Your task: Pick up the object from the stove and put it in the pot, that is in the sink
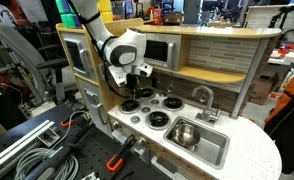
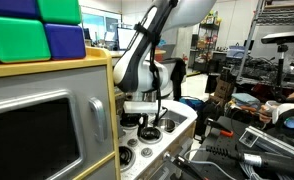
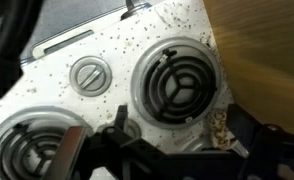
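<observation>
I need to next close my gripper on the small tan speckled object on the stove, beside the back burner's rim (image 1: 158,96) (image 3: 221,130) near the wooden back wall.
The white stove (image 1: 150,112) has four black burners and shows in both exterior views (image 2: 159,142). My gripper (image 1: 138,88) hangs low over its back burners, also in the exterior view from the side (image 2: 147,120). In the wrist view the gripper (image 3: 177,138) is open, its dark fingers straddling the front rim of a burner (image 3: 175,85). A small tan speckled object (image 3: 220,128) lies on the stove just inside the right finger. The shiny steel pot (image 1: 184,133) stands in the grey sink (image 1: 215,152), to the right of the stove.
A silver tap (image 1: 202,97) stands behind the sink. A wooden back wall (image 3: 262,50) rises right behind the burners. A round knob (image 3: 90,73) sits between burners. Shelves and a microwave (image 1: 157,50) hang above. Coloured blocks (image 2: 37,30) top the cabinet.
</observation>
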You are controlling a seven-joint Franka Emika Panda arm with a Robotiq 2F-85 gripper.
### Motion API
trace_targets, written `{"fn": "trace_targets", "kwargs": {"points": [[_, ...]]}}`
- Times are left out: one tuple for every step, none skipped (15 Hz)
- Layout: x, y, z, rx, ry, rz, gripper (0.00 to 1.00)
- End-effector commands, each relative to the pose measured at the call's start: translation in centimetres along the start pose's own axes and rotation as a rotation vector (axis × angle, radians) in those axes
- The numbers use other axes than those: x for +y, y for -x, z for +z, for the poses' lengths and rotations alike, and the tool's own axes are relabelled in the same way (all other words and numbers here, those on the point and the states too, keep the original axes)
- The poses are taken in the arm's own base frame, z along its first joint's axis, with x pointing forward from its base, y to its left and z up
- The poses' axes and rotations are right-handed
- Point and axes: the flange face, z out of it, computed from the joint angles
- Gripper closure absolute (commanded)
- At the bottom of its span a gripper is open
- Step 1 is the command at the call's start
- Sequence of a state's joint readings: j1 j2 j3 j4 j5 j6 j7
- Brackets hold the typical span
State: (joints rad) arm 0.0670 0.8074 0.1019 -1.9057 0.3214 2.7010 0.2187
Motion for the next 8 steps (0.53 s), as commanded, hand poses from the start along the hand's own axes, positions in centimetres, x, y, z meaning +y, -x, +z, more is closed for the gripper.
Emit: {"fn": "trace_targets", "kwargs": {"points": [[-2.8, -1.8, 3.9, 0.058, -0.014, 0.023, 0.0], [-3.3, -2.1, 4.5, 0.087, -0.026, 0.021, 0.0], [-3.7, -2.4, 5.0, 0.111, -0.03, 0.019, 0.0], [-3.9, -2.7, 5.4, 0.139, -0.037, 0.014, 0.0], [-3.6, -3.0, 5.8, 0.149, -0.034, 0.004, 0.0], [-3.5, -3.2, 5.9, 0.161, -0.038, 0.003, 0.0], [-3.6, -3.3, 5.9, 0.165, -0.043, 0.0, 0.0], [-3.7, -3.3, 6.0, 0.184, -0.06, -0.004, 0.0]]}}
